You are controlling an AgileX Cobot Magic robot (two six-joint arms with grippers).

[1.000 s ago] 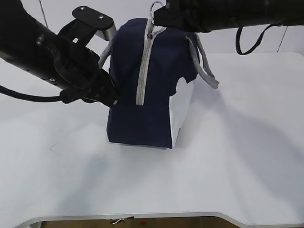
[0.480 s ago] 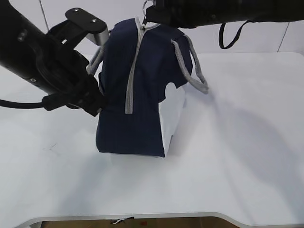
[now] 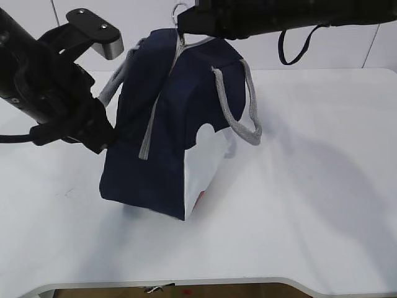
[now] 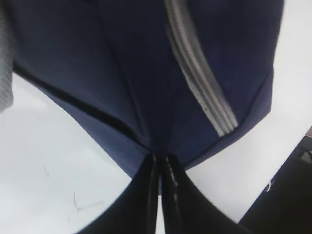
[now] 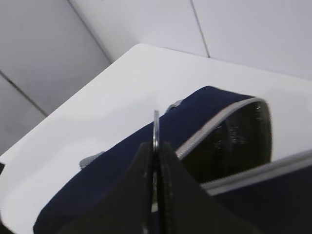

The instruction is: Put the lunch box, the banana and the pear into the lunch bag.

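Note:
I need to take the top fabric (image 3: 155,54) beside the zipper with my left gripper, as it pinches the tilted lunch bag low on its side, far from the ring pull.
The navy lunch bag (image 3: 167,136) stands tilted on the white table, its white side panel on the right. My left gripper (image 3: 110,138) is shut on the bag's fabric at its left side; in the left wrist view (image 4: 159,157) the fingers pinch a navy fold beside the grey zipper (image 4: 200,87). My right gripper (image 3: 185,23) is shut on the metal ring pull (image 5: 156,127) at the bag's top. The zipper is partly open there, showing a dark inside (image 5: 239,136). The lunch box, banana and pear are out of view.
A grey woven handle (image 3: 239,105) hangs down the bag's right side, another (image 3: 115,81) at its left. The white table (image 3: 310,186) extends to the right and front. A black strap (image 3: 298,46) hangs from the right arm at the back.
The bag has been dragged to the left and tipped, both grippers moving left with it. The top of the zipper has opened no further.

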